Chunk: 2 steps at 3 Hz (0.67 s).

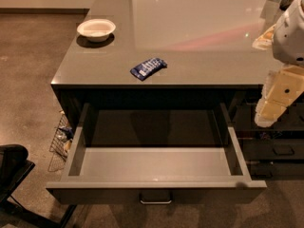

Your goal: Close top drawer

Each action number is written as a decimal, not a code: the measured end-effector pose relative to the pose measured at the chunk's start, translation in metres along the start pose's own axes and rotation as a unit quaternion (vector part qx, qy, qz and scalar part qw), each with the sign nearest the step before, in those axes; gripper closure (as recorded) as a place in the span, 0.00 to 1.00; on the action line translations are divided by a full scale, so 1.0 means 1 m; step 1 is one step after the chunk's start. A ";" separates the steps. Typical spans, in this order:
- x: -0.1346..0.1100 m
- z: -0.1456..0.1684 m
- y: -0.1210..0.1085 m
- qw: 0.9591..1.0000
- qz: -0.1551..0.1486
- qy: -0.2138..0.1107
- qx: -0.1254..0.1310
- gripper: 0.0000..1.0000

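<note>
Next, my gripper moves to the top drawer's front (238, 193), at the end of the drawer farther from the wire rack, and closes there.
The top drawer (156, 192) is pulled far out of the dark-grey counter toward the camera. It is wide and shallow, light grey and empty inside, with a small silver bar handle (156, 199) centred on its front. My gripper (270, 109) hangs from the white and cream arm (289, 32) at the right edge. It is beside the counter's front right corner, above and just right of the drawer's right side wall, touching nothing that I can see.
On the glossy counter top (199, 46) sit a white bowl (96, 29) and a blue packet (148, 68). Narrower dark drawers (283, 149) are at the right. A wire rack (61, 139) and a black object (12, 167) stand at the left on the floor.
</note>
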<state>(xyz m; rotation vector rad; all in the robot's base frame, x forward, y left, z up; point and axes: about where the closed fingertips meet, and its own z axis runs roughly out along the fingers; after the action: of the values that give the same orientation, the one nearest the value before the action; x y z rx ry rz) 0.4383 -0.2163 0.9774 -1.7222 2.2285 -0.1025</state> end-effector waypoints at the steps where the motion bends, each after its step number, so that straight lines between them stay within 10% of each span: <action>1: 0.000 0.000 0.000 1.000 0.000 0.000 0.000 0.00; 2: 0.008 0.013 0.015 1.000 0.004 -0.013 -0.003 0.00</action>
<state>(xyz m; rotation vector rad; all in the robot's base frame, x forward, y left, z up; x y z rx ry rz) 0.4260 -0.2185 0.9592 -1.7085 2.2184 -0.0721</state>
